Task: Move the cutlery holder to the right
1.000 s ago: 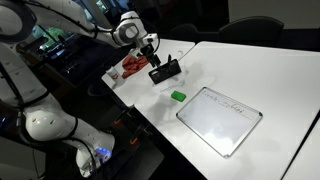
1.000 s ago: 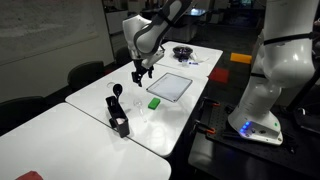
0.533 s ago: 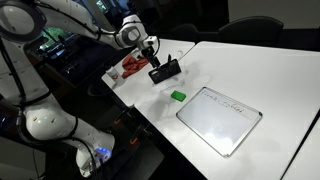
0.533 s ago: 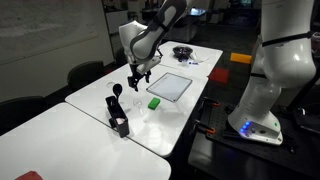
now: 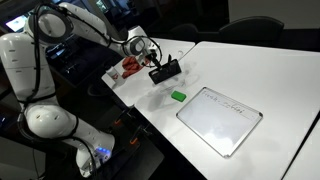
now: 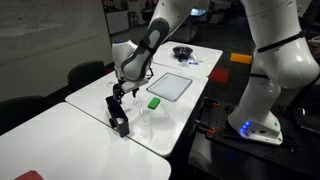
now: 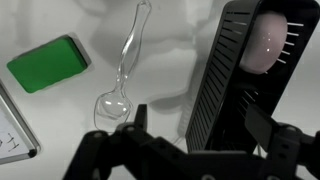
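Observation:
The cutlery holder's slatted side [image 5: 155, 71] [image 7: 213, 135] that faces the clear plastic spoon will be gripped by my gripper near that side's end away from the pale rounded utensil.
The cutlery holder [image 7: 222, 75] is a black slatted box with a pale rounded utensil [image 7: 268, 45] inside. It stands near the table's edge in both exterior views [image 5: 166, 70] [image 6: 120, 124]. My gripper [image 7: 202, 125] is open. Its fingers straddle the holder's slatted wall, one outside and one over the inside. In both exterior views the gripper [image 5: 153, 60] [image 6: 118, 95] hangs just above the holder.
A clear plastic spoon [image 7: 124, 70] lies on the table beside the holder. A green block [image 7: 45, 64] [image 5: 178, 96] and a whiteboard [image 5: 220, 118] [image 6: 172, 86] are close by. A red cloth heap [image 5: 130, 68] sits at the table corner. A dark bowl [image 6: 182, 52] stands farther off.
The arm has swung over and come down from above the table to just over the holder. The holder has not moved.

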### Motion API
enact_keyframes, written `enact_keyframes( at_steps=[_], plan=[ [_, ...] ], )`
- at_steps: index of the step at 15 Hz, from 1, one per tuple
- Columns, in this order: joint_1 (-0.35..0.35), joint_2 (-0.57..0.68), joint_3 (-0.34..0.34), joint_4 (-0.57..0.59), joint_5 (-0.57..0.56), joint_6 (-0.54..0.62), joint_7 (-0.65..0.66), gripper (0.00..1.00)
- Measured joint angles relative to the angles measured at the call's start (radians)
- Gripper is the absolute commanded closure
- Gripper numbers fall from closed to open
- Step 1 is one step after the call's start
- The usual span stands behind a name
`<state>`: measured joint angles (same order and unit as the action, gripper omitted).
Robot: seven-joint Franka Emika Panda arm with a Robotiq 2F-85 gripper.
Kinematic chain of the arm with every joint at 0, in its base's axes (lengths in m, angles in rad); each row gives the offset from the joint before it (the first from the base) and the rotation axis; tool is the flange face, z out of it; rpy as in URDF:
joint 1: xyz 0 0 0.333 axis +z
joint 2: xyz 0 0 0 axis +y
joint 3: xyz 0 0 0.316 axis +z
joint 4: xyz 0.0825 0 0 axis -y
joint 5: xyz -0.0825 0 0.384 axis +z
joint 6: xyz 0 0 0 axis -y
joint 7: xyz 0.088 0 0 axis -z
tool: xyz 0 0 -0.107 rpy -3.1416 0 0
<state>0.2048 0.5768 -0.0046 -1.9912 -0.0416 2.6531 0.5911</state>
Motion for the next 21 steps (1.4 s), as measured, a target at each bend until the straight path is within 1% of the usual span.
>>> enact_keyframes(
  at_steps=[4, 10, 12, 13, 14, 21],
  plan=[
    [0.004, 0.065, -0.010, 0.048, 0.052, 0.049, 0.000, 0.00],
    [0.004, 0.138, -0.008, 0.112, 0.113, 0.050, 0.000, 0.00],
    [0.004, 0.158, -0.006, 0.130, 0.124, 0.050, -0.001, 0.06],
    [0.004, 0.167, -0.005, 0.138, 0.129, 0.050, -0.001, 0.13],
    [0.004, 0.175, -0.004, 0.146, 0.134, 0.050, -0.002, 0.32],
    [0.005, 0.215, 0.009, 0.185, 0.155, 0.049, -0.016, 0.86]
  ],
)
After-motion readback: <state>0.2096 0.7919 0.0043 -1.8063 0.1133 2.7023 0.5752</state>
